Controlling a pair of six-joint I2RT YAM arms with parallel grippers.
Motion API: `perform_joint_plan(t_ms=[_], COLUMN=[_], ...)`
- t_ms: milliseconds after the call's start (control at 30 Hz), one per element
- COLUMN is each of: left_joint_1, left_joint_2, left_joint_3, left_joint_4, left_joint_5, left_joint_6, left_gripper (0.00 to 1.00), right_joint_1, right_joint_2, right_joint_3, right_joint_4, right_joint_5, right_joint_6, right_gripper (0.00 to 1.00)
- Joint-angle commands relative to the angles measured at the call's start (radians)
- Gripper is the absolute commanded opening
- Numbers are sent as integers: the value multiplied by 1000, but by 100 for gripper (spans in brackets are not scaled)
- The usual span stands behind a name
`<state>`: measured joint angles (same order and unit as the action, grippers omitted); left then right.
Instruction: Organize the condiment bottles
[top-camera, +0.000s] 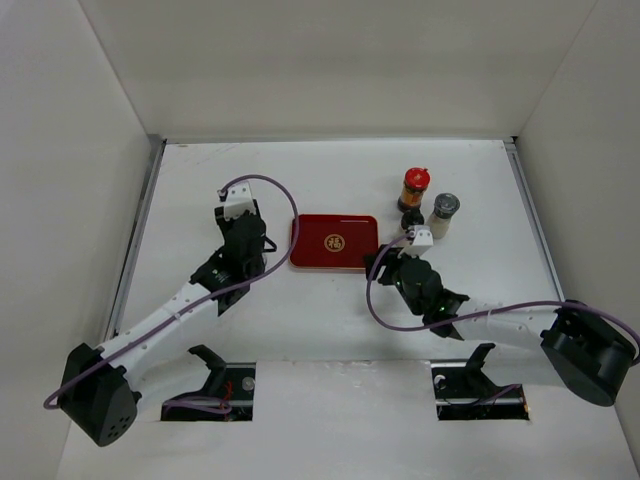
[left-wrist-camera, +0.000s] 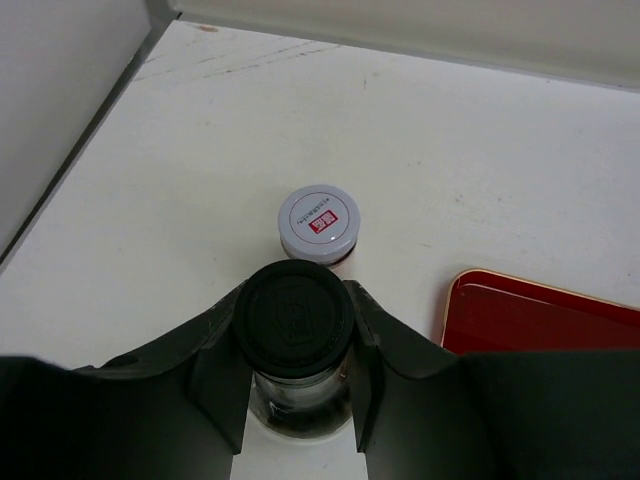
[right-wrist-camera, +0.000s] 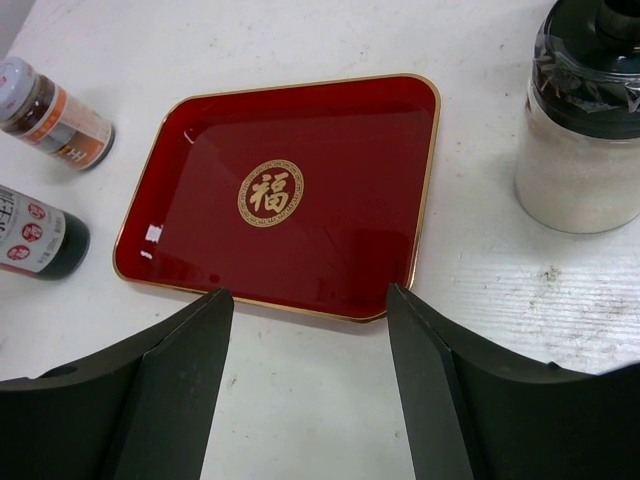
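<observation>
Next, my left gripper sets the tall clear bottle down and lets go of it in the red tray's far corner (top-camera: 311, 232) (left-wrist-camera: 508, 324), on the side of the white-lidded jar.
My left gripper (left-wrist-camera: 296, 305) is shut on the tall clear black-capped bottle (left-wrist-camera: 293, 318), which stands on the table left of the red tray (top-camera: 334, 242). The short white-lidded jar (left-wrist-camera: 319, 222) stands just beyond it. In the top view my left gripper (top-camera: 245, 236) hides both. My right gripper (right-wrist-camera: 310, 300) is open and empty at the tray's near right corner (top-camera: 383, 262). The red-capped jar (top-camera: 415, 186), the small pale jar with a black lid (top-camera: 411, 216) and the grey-capped shaker (top-camera: 443, 215) stand to the right of the tray. The small pale jar (right-wrist-camera: 578, 150) is close to my right finger.
The tray (right-wrist-camera: 290, 200) holds nothing and has a gold emblem in its middle. In the right wrist view the white-lidded jar (right-wrist-camera: 52, 115) and the tall bottle's white label (right-wrist-camera: 35, 238) show past the tray's left side. White walls enclose the table.
</observation>
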<state>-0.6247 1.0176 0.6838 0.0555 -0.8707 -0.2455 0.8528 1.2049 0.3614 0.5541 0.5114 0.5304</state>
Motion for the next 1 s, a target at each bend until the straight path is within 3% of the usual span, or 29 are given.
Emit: perform_joint_plan(t_ms=[0, 167, 367, 667, 967], left_joint_1=[-37, -123, -165, -128, -97], left_joint_2=[-57, -48, 80, 337, 483], left_joint_3=[72, 154, 261, 388, 454], left_joint_4=[92, 122, 259, 371, 435], left_joint_5=[-17, -21, 31, 162, 220], left_joint_6=[34, 74, 146, 147, 137], left_gripper=[10, 9, 9, 9, 9], right_joint_1=[13, 13, 13, 1, -5], right_joint_2=[2, -2, -18, -48, -67], right_joint_3=[39, 39, 30, 13, 8], right_joint_4=[63, 64, 66, 66, 64], right_joint_5=[-13, -10, -8, -7, -11], right_joint_6=[-4, -7, -4, 0, -3], right_gripper=[69, 69, 69, 69, 69])
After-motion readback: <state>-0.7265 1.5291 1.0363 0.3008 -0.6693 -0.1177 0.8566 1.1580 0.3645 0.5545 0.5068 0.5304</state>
